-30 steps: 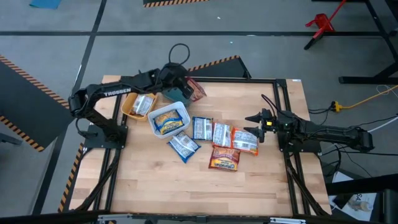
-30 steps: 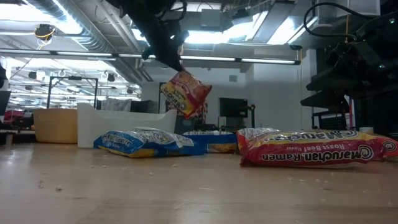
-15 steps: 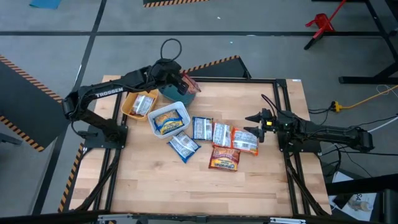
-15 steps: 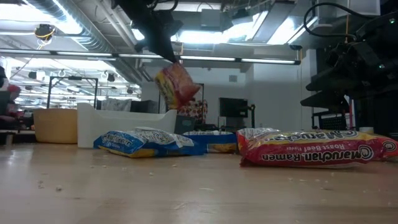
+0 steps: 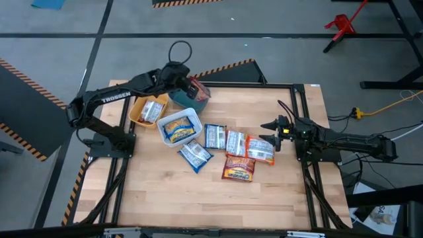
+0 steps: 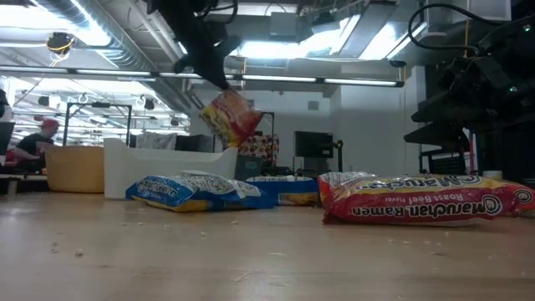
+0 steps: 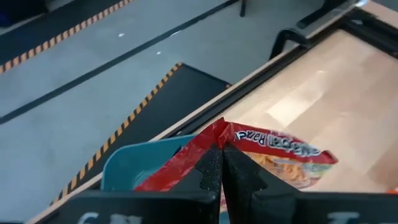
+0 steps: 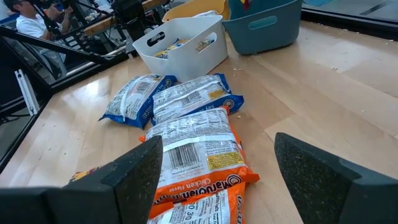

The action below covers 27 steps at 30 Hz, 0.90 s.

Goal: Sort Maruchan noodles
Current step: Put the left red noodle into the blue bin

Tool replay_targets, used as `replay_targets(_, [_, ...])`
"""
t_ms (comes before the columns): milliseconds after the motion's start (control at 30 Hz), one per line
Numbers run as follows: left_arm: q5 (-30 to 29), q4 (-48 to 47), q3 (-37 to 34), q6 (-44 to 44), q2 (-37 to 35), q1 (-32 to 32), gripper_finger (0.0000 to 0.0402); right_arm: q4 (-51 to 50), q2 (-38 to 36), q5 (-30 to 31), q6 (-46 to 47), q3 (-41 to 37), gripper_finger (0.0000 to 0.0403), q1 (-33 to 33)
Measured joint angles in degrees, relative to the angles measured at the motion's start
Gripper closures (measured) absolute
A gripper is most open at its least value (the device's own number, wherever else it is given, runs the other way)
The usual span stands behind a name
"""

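Note:
The robot's left gripper should release the red Maruchan packet inside the teal bin (image 5: 193,99) (image 7: 180,195), behind the white bin. The packet now dangles high above that teal bin.
My left gripper (image 5: 187,84) hangs above the teal bin (image 5: 176,100) at the table's far left, shut on a red Maruchan packet (image 5: 200,91); in the low view the packet (image 6: 227,118) dangles high above the table. Blue packets (image 5: 213,136) (image 5: 195,157), an orange-silver one (image 5: 236,142), an orange one (image 5: 260,149) and a red one (image 5: 239,169) lie flat mid-table. My right gripper (image 5: 268,127) waits open at the right, just short of the orange packet (image 8: 189,149). My left gripper pinches the red packet's crimped end edge (image 7: 214,134) between its two shut fingers (image 7: 239,171). The fingers slant down from the table's left side. The packet hangs tilted below them, clear of the table, over the teal bin's (image 7: 134,163) right rim.
A yellow bin (image 5: 147,111) holding a silver packet and a white bin (image 5: 178,125) holding a blue-yellow packet stand beside the teal bin. The near third of the wooden table (image 5: 218,205) is bare. A black frame rail (image 5: 310,192) runs along the right.
My left gripper has carried the red packet up a little and toward the table's far-left corner, from beside the teal bin to over it. The packet has swung and turned as it hangs; the gripper stays shut on it.

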Motion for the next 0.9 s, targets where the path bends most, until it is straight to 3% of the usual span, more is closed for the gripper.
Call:
replay_targets(500, [0.5, 0.1, -6.0, -5.6, 0.0, 1.6, 0.0401, 0.0, 0.0, 0.1, 0.0, 0.0, 0.0107, 0.0])
replay_targets(900, [2.4, 5.8, -10.1, -9.3, 0.0, 2.0, 0.0401, 0.0, 0.0, 0.1, 0.0, 0.0, 0.0107, 0.0])
